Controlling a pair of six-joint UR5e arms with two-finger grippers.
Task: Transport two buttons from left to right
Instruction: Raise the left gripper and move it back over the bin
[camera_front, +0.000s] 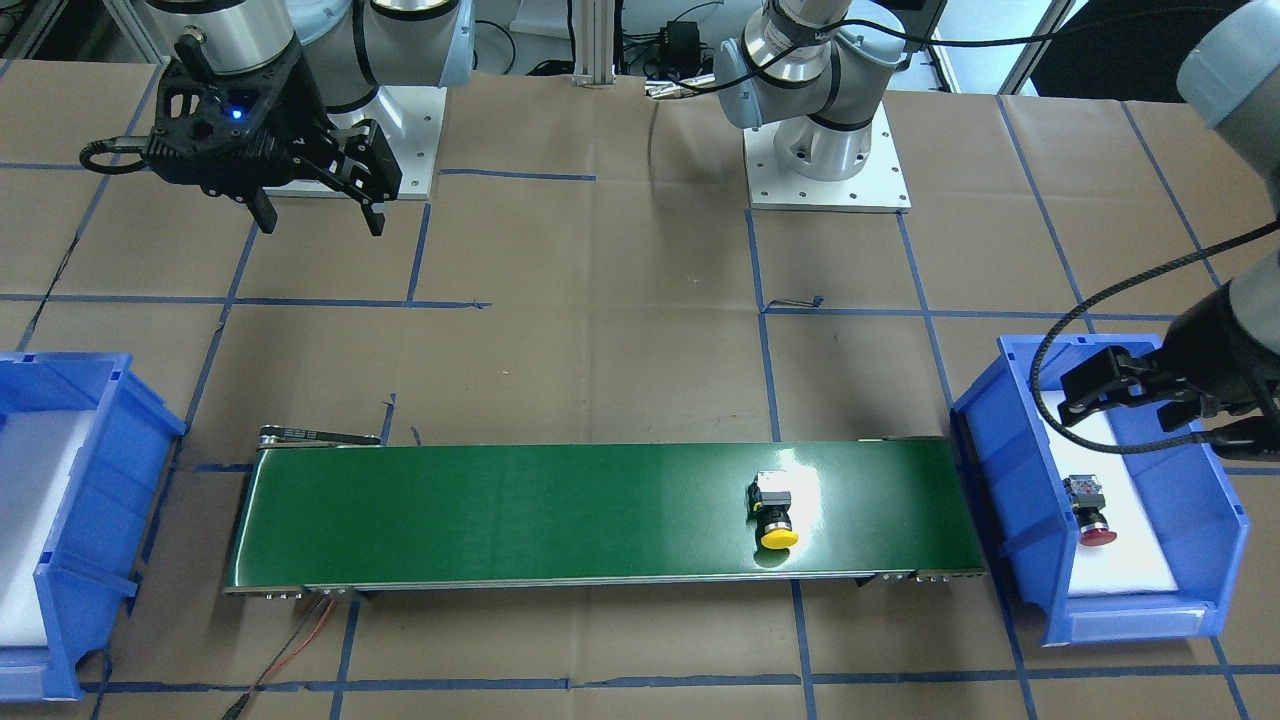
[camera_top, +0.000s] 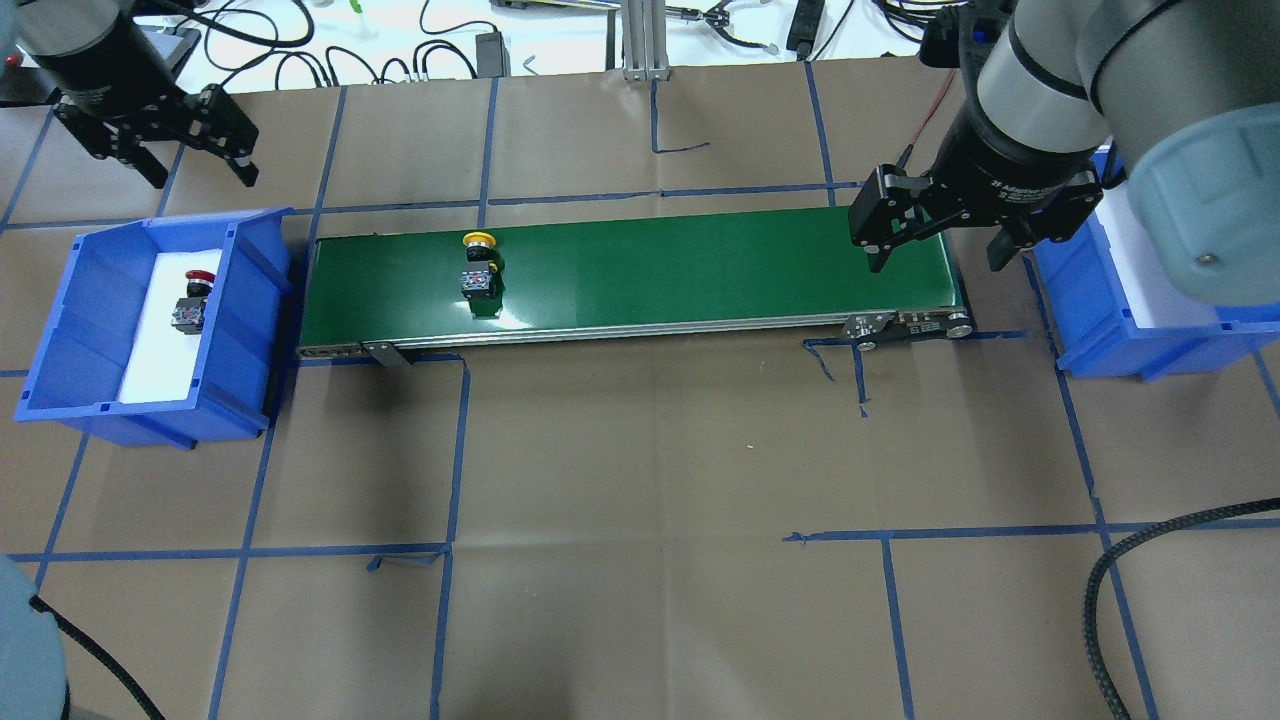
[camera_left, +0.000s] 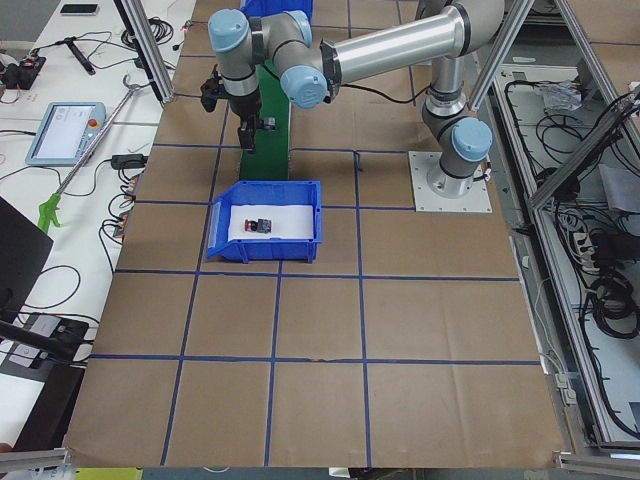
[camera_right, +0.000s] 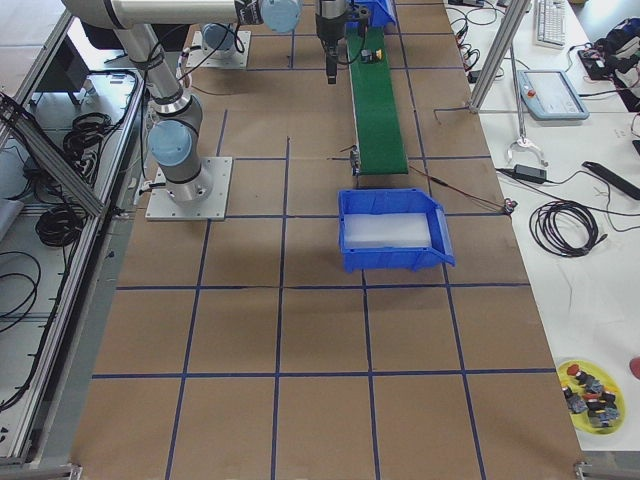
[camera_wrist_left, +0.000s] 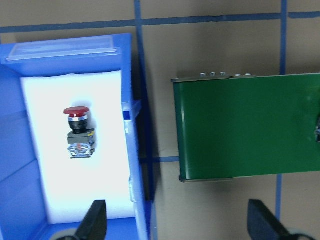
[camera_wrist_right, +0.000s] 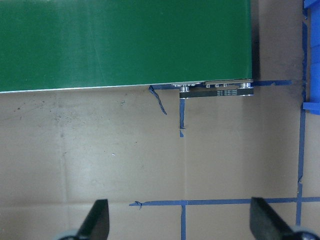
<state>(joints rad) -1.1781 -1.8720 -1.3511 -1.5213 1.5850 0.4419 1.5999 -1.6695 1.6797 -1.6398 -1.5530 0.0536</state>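
The red-capped button has a black middle (camera_front: 1090, 517) (camera_wrist_left: 78, 125) between its red cap and its grey block, which my left gripper will close on next.
The yellow-capped button (camera_top: 479, 266) lies on its side on the green conveyor belt (camera_top: 700, 270), near its left end; it also shows in the front view (camera_front: 772, 511). The red-capped button (camera_top: 191, 300) lies on the white pad in the left blue bin (camera_top: 60, 330), and shows in the left wrist view (camera_wrist_left: 78, 132) and the front view (camera_front: 1090, 509). My left gripper (camera_top: 200, 170) is open and empty, high over the bin's far side. My right gripper (camera_top: 940, 255) is open and empty above the table, in front of the belt's right end.
The right blue bin (camera_top: 1110, 330) with a white pad stands just past the belt's right end; it shows empty in the right side view (camera_right: 390, 232). Brown paper with blue tape lines covers the table (camera_top: 640, 480). Cables lie along the far edge.
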